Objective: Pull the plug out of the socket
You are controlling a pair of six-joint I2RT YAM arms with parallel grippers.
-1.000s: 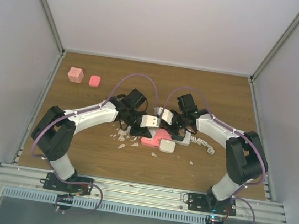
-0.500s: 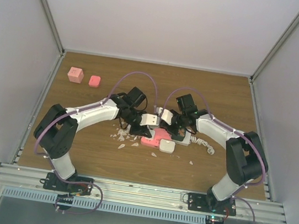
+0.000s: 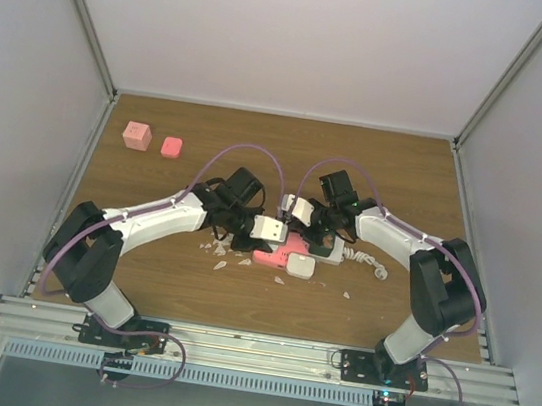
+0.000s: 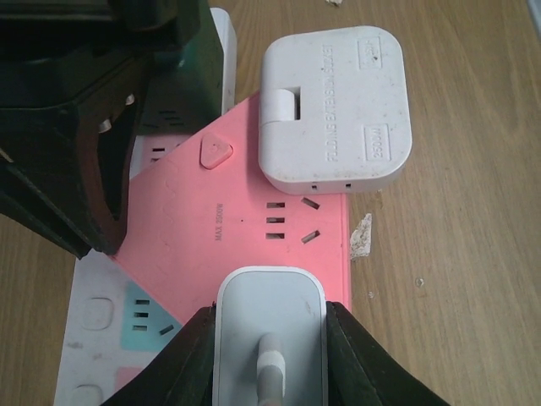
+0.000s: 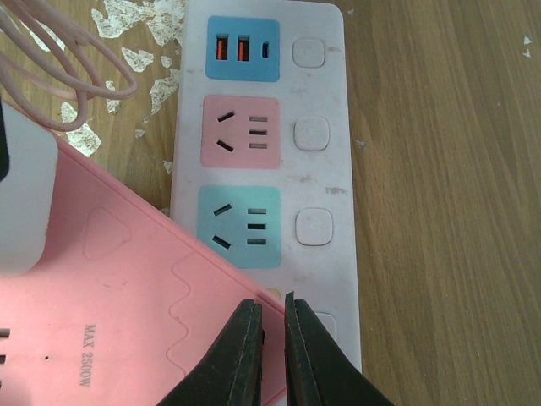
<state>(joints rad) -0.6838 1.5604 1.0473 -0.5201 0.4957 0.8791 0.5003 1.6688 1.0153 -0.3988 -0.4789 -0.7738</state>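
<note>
The robot's left gripper will release the white plug on the wood (image 3: 193,158) next to the smaller pink cube.
My left gripper (image 4: 270,326) is shut on a white rounded plug (image 4: 270,296), its cord stub pointing toward the camera. The plug sits over the near end of a pink power strip (image 4: 245,194); I cannot tell whether its pins are seated. The socket (image 5: 325,182), a long white strip with blue, pink and teal faces, lies partly under the pink strip (image 5: 110,304). My right gripper (image 5: 273,309) is shut, tips down at the pink strip's edge over the socket. From above, the left gripper (image 3: 265,229) and right gripper (image 3: 309,231) meet at mid-table.
A white folding adapter (image 4: 336,106) is plugged into the pink strip's near right corner. Two pink cubes (image 3: 137,135) (image 3: 171,147) sit at the back left. White scraps (image 3: 219,248) litter the wood, a coiled white cord (image 3: 375,266) lies right. Enclosure walls ring the table.
The left arm's elbow has swung out to the left and nearer, and its gripper with the plug has shifted slightly toward the near side. The right arm has stayed put.
</note>
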